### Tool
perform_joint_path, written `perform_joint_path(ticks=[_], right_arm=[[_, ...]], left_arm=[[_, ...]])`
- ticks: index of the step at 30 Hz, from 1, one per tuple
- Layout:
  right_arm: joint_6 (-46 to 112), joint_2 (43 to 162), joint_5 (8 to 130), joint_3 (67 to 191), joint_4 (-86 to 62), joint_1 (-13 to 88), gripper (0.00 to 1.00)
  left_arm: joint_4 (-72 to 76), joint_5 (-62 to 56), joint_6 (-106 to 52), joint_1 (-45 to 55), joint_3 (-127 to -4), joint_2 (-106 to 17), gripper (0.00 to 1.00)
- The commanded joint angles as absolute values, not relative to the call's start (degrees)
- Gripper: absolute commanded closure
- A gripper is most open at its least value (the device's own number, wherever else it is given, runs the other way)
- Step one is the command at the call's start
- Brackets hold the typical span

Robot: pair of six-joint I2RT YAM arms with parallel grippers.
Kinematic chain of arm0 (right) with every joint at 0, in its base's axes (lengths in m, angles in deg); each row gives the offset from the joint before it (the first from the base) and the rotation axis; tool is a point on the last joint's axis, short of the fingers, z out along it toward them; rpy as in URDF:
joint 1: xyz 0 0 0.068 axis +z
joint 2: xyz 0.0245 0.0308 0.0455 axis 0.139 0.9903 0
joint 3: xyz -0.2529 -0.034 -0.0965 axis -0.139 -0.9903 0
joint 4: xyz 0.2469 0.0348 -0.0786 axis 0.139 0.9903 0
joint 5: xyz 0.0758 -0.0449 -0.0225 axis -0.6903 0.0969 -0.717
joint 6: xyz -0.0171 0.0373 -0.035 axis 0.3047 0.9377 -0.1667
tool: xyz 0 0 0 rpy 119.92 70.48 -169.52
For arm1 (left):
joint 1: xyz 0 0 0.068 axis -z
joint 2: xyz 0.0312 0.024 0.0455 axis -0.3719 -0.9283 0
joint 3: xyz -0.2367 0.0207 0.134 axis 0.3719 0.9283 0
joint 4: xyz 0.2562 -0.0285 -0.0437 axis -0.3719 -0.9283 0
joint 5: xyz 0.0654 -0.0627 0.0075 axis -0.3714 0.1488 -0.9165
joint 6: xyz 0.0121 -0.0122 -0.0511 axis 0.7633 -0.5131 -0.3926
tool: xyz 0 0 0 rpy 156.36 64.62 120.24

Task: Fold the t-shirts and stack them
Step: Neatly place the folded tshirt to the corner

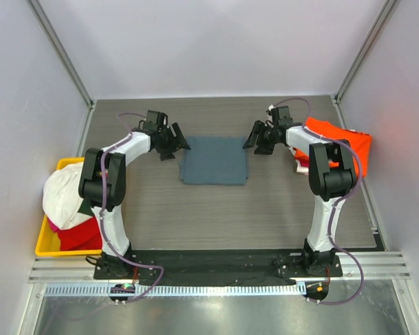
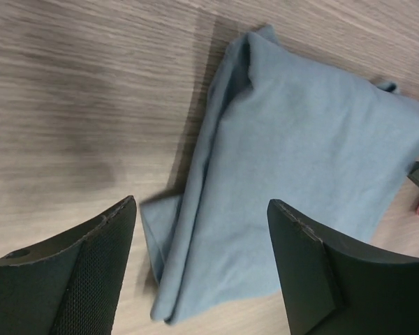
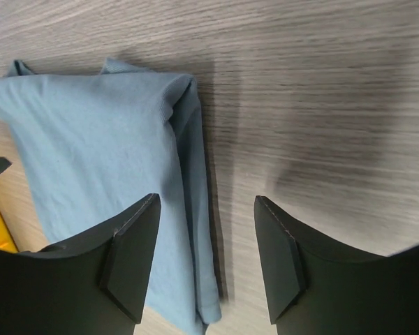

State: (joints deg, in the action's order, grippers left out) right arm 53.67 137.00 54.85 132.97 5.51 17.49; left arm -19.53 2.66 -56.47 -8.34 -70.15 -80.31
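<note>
Next, I close my right gripper on the far corner (image 1: 242, 139) (image 3: 181, 96) of the slate blue-grey t-shirt, on the side toward the orange t-shirt.
A slate blue-grey t-shirt (image 1: 214, 160) lies folded in a flat rectangle at the table's middle back. It also shows in the left wrist view (image 2: 293, 160) and the right wrist view (image 3: 105, 139). My left gripper (image 1: 176, 143) is open and empty, just above the shirt's left edge (image 2: 202, 209). My right gripper (image 1: 255, 138) is open and empty, just above the shirt's right edge (image 3: 207, 209). An orange t-shirt (image 1: 339, 139) lies crumpled at the right, behind the right arm. White (image 1: 63, 195), red (image 1: 80, 234) and dark green (image 1: 86, 208) shirts are piled in the bin.
A yellow plastic bin (image 1: 47, 241) stands at the table's left edge and holds the pile of shirts. White walls with metal corner posts close in the table on three sides. The arm bases sit on a black strip at the near edge.
</note>
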Motion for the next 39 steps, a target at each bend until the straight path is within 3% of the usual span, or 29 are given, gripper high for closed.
perform_joint_path(ticks=[1, 6, 10, 20, 28, 31, 33, 34, 35, 39], right_arm=[[54.1, 138.5, 54.2, 136.3, 4.1, 18.5, 0.38], [54.9, 143.2, 54.3, 139.2, 3.4, 18.9, 0.39], [55.2, 146.2, 54.5, 141.6, 3.4, 19.2, 0.49], [55.5, 152.0, 54.4, 146.9, 3.4, 19.3, 0.51], [56.3, 154.9, 52.6, 149.9, 3.0, 20.3, 0.65], [56.9, 155.3, 52.4, 150.8, 3.0, 20.9, 0.77], [57.4, 155.4, 52.3, 151.6, 2.9, 21.1, 0.98], [57.6, 155.4, 52.2, 151.8, 2.9, 21.1, 0.99], [57.8, 155.1, 52.3, 152.1, 3.0, 21.1, 0.99], [57.5, 152.7, 52.2, 152.0, 2.8, 21.1, 0.99]], left_arm=[[-14.4, 4.5, -56.0, -8.2, -72.2, -82.1, 0.24], [-13.4, 4.3, -55.7, -8.3, -75.1, -87.3, 0.25], [-13.5, 4.1, -55.8, -8.3, -78.6, -91.0, 0.28], [-12.5, 5.6, -58.0, -8.2, -82.3, -97.2, 0.38], [-10.5, 5.9, -60.4, -7.1, -83.7, -100.1, 0.50], [-10.4, 5.2, -61.5, -6.3, -84.4, -101.0, 0.61], [-9.9, 4.0, -62.0, -5.8, -84.0, -100.7, 0.75], [-9.5, 3.4, -62.1, -5.8, -83.6, -100.4, 0.81], [-8.9, 3.0, -62.3, -5.9, -83.0, -100.0, 0.95], [-6.9, -0.9, -61.6, -5.8, -79.8, -96.0, 1.00]])
